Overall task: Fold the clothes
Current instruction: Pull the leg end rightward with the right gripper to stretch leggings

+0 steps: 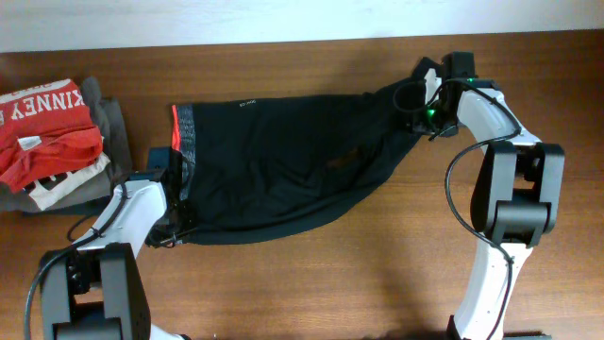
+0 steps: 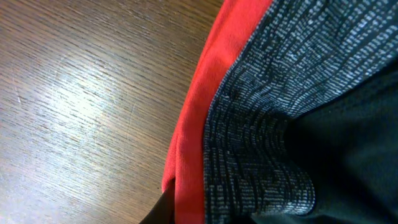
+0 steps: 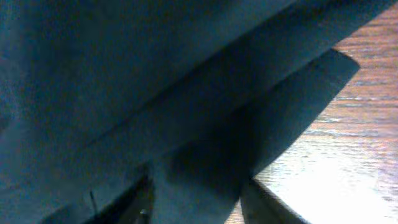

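Note:
The pants' near leg slants up against the far leg, so next I grab the near leg's loose end (image 3: pixel 329 78) with my right gripper and pull it straight.
The clothes (image 1: pixel 283 170), long black pants, lie spread across the table, with the grey waistband (image 1: pixel 184 132) and its red-orange trim at the left. My left gripper (image 1: pixel 177 225) sits at the waistband's near corner. In the left wrist view the left gripper (image 2: pixel 199 218) is shut on the red trim (image 2: pixel 196 149) and the grey band (image 2: pixel 261 143). My right gripper (image 1: pixel 416 118) is at the far right leg end. In the right wrist view black fabric (image 3: pixel 155 93) fills the gap between the right gripper's (image 3: pixel 199 211) two fingers, which stand apart over it.
A red T-shirt (image 1: pixel 42 137) with white lettering lies on folded grey garments (image 1: pixel 111 123) at the far left. The table's back edge (image 1: pixel 283 42) runs along the top. Bare wood (image 1: pixel 330 283) lies in front of the pants.

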